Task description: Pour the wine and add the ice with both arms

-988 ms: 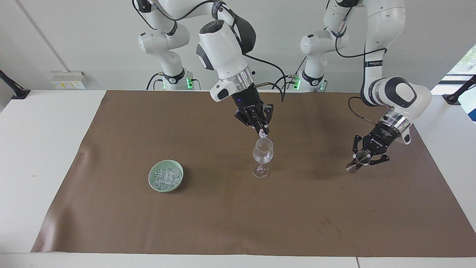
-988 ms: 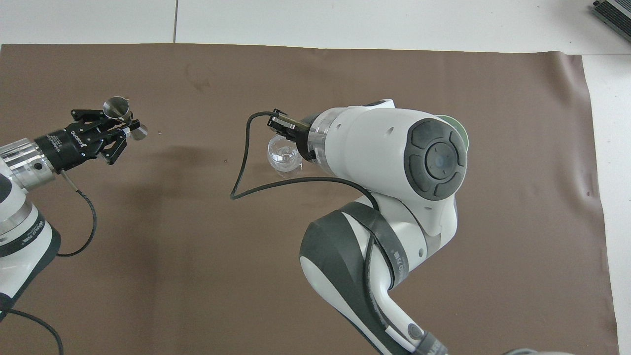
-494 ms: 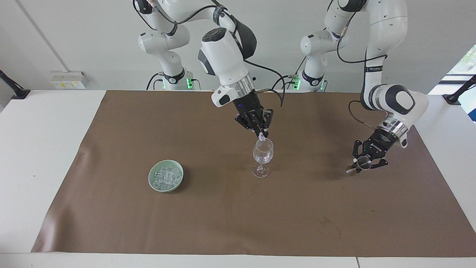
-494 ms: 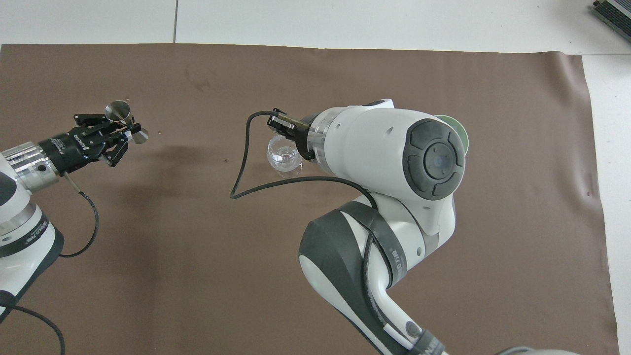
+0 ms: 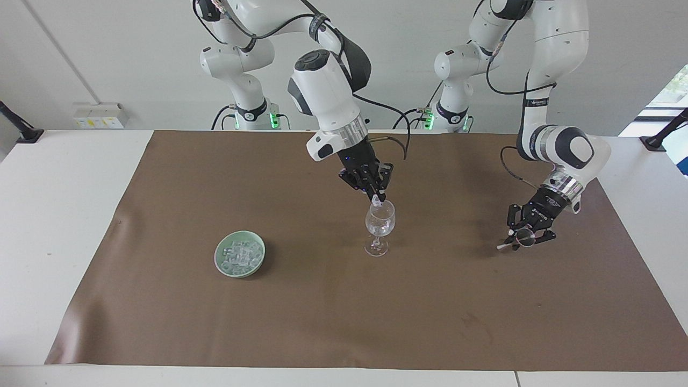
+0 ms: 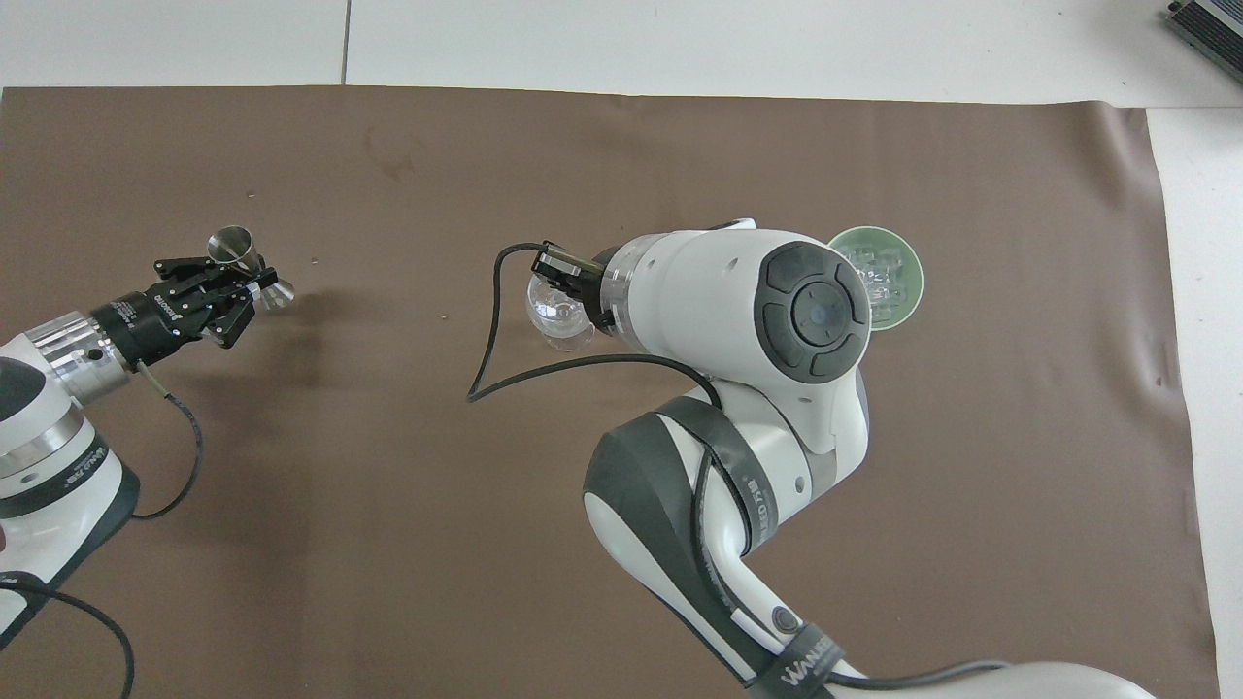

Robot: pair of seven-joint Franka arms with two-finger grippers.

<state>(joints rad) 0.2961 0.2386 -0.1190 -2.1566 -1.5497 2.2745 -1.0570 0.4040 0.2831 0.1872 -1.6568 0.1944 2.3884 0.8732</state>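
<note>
I should let go of the steel jigger with my left gripper, standing it on the bare brown mat [image 6: 257,310] just beneath its fingertips.
A clear stemmed wine glass [image 5: 380,224] [image 6: 555,313] stands mid-mat. My right gripper [image 5: 377,199] hangs just over its rim, shut on one clear ice cube [image 5: 378,203]. More ice [image 5: 240,254] [image 6: 877,274] is heaped in a green bowl [image 5: 218,259] [image 6: 909,291] toward the right arm's end. Toward the left arm's end, my left gripper [image 5: 523,237] [image 6: 249,282] is low over the mat, shut on the steel jigger [image 5: 519,240] [image 6: 254,269], which is tipped onto its side. No wine can be made out.
A brown mat [image 5: 322,322] covers most of the white table [image 5: 64,215]. The right arm's wrist and elbow hide part of the glass and the mat near the bowl in the overhead view.
My left gripper has sunk toward the mat and drawn back a little with the jigger. The right arm has shifted slightly, uncovering the bowl in the overhead view; the cube stays over the glass.
</note>
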